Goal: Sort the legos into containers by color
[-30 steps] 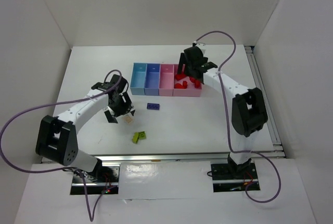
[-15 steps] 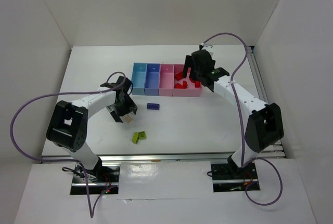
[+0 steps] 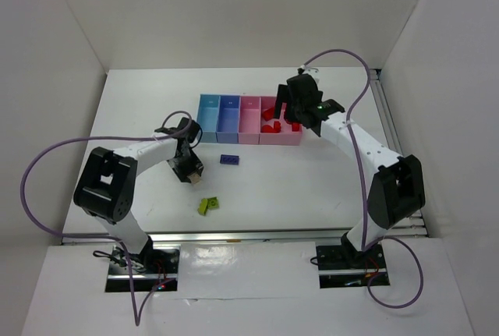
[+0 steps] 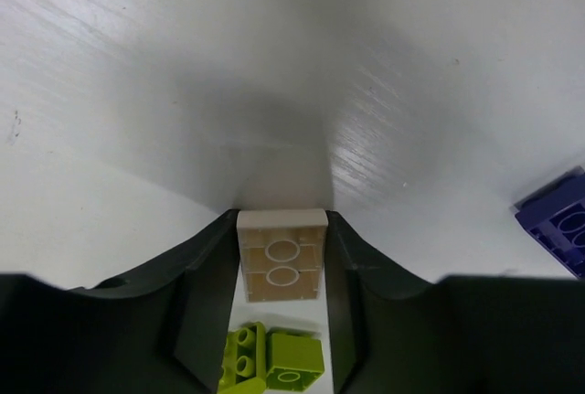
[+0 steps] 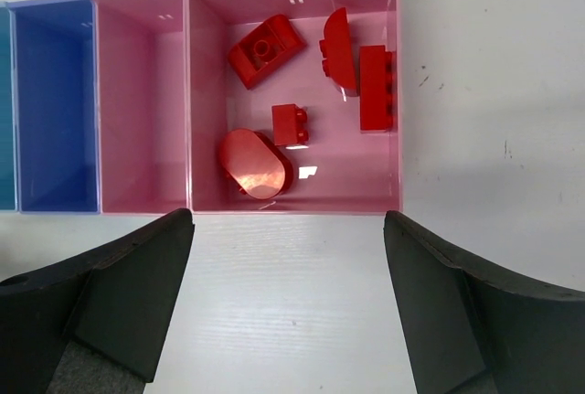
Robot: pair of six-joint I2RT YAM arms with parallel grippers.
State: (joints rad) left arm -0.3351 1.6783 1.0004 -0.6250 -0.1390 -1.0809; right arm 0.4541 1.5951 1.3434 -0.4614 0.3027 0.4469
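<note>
The beige lego, now held low over the table, will be put down by my left gripper in the far part of the empty light blue container (image 3: 210, 118).
My left gripper (image 3: 189, 172) (image 4: 281, 226) is shut on the beige lego (image 4: 281, 257) (image 3: 194, 182), its dark fingers (image 4: 206, 293) pressed against both sides, low over the table. A lime green lego (image 3: 207, 205) (image 4: 274, 357) lies just nearer to me. The dark blue lego (image 3: 229, 160) (image 4: 558, 220) lies to the right. The containers stand in a row: light blue (image 3: 207, 118), periwinkle (image 3: 229, 118) (image 5: 50, 101), narrow pink (image 3: 249, 118) (image 5: 142, 101) and wider pink (image 3: 290, 138) (image 5: 384, 170). Several red legos (image 5: 265, 47) lie in the wider pink tray. My right gripper (image 3: 290, 108) (image 5: 288, 303) hovers open at that tray's near edge, holding nothing.
White walls close in the table (image 3: 312, 180) at the back and on both sides. A metal rail (image 3: 390, 118) runs along the right edge. Purple cables (image 3: 47, 164) loop off both arms.
The left jaws have shut on the beige lego, which stood between them while they were open. The right gripper shifted slightly right over the wider pink tray and stays open.
</note>
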